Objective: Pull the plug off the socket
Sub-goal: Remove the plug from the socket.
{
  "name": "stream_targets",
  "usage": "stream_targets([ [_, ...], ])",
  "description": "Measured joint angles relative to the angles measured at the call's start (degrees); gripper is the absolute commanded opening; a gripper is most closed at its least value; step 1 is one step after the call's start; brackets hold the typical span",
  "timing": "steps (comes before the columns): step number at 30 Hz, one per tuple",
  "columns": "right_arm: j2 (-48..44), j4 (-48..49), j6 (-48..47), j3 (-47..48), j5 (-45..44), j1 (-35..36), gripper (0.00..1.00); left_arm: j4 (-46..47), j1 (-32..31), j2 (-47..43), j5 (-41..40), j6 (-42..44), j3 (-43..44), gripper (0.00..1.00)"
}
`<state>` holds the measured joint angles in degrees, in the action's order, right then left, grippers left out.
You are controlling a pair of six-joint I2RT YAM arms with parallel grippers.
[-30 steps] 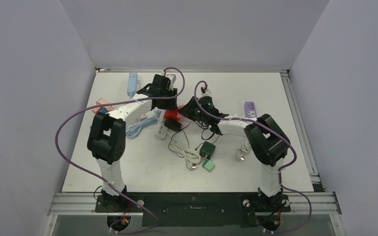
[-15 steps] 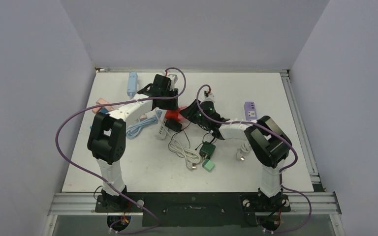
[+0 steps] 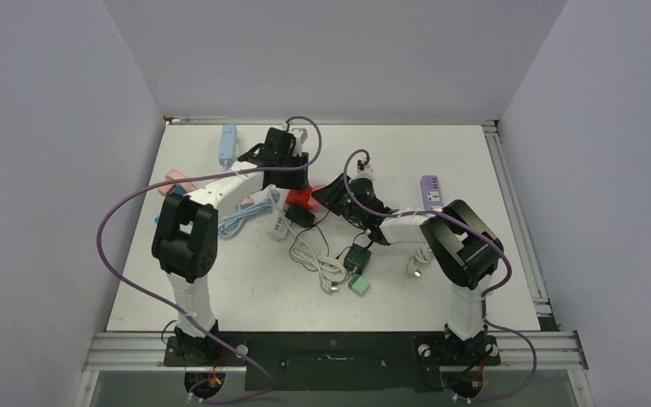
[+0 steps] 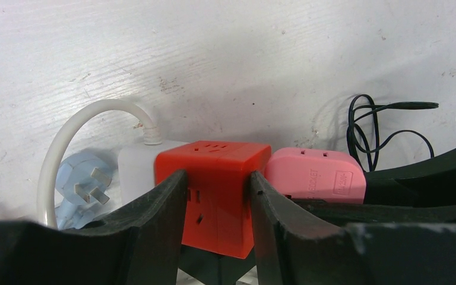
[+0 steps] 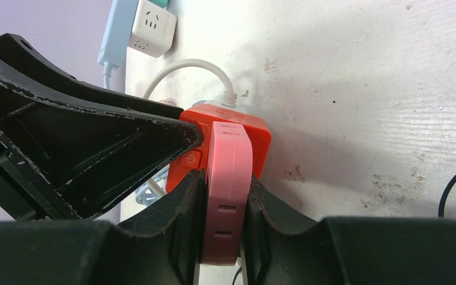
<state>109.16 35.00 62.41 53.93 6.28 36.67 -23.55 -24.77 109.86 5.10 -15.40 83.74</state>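
My right gripper has the pink plug right beside the red socket block. It will let go of the plug near the green cubes.
The red cube socket (image 4: 217,190) is held above the white table between the fingers of my left gripper (image 4: 218,178), which is shut on it. A pink plug (image 4: 314,175) sits against the socket's right side with no gap showing. My right gripper (image 5: 225,184) is shut on the pink plug (image 5: 227,178), with the socket (image 5: 258,139) just beyond it. In the top view both grippers meet mid-table at the socket (image 3: 298,197): left gripper (image 3: 292,182), right gripper (image 3: 326,197). The plug is partly hidden there.
A white cable with a pale blue plug (image 4: 83,184) and a white adapter (image 4: 136,172) lie left of the socket. A black cord (image 4: 386,124) lies to its right. The top view shows a purple strip (image 3: 431,192), a green cube (image 3: 358,271), a coiled white cable (image 3: 314,259) and a blue strip (image 3: 228,144).
The right wrist has shifted a little to the right and toward the near edge. The left arm and the red socket have barely moved.
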Motion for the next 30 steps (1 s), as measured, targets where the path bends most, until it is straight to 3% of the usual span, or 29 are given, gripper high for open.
stream_targets([
  [18,-1.29,-7.69,-1.31,3.23,-1.05,-0.07,0.05,-1.92,-1.11,1.57,-1.88,1.22,2.67,0.36],
  [30,-3.32,-2.25,0.33,-2.6,-2.45,-0.09,0.05,-2.84,-1.73,1.92,0.37,1.27,3.43,0.35],
])
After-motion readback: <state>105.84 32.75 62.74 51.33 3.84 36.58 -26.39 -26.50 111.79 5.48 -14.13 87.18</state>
